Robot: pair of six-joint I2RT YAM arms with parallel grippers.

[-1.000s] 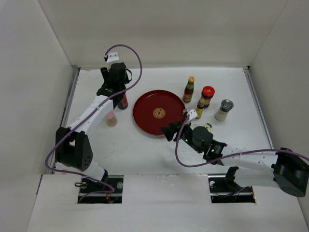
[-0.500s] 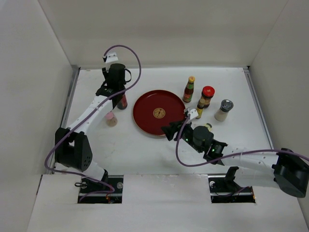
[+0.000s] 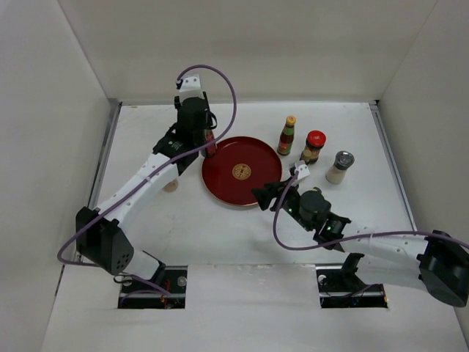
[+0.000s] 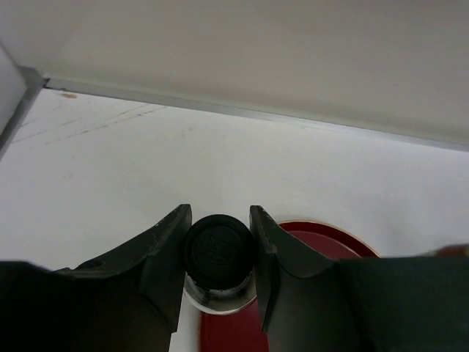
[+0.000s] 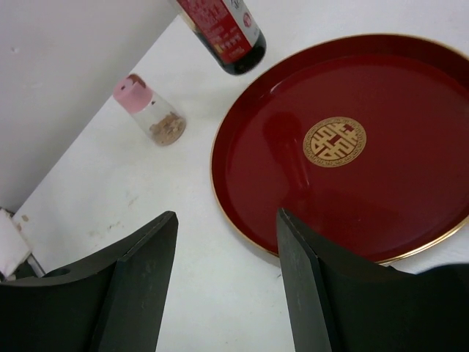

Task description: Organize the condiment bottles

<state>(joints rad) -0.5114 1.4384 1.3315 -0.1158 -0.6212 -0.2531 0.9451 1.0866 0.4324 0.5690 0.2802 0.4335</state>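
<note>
The dark bottle, now held upright at the tray's rim, will be let go by my left gripper on the red tray (image 3: 231, 157), between the tray's gold emblem and its far rim.
My left gripper (image 4: 220, 246) is shut on the black cap of a dark bottle with a red label (image 4: 219, 247), holding it upright at the left rim of the round red tray (image 3: 223, 183). The right wrist view shows that bottle (image 5: 223, 33) just outside the tray (image 5: 410, 220), with a pink-capped bottle (image 5: 150, 110) standing to its left. My right gripper (image 5: 227, 215) is open and empty over the table by the tray's near edge, seen from above (image 3: 265, 195). A yellow-capped bottle (image 3: 286, 135), a red-capped jar (image 3: 314, 147) and a silver-capped jar (image 3: 339, 166) stand right of the tray.
White walls close in the table on the left, back and right. The left arm (image 3: 146, 176) stretches diagonally over the pink-capped bottle. The right arm (image 3: 352, 238) lies low across the near right of the table.
The left gripper closed on the black-capped bottle and carried it right to the tray's left rim. The right gripper shifted slightly right and stayed open.
</note>
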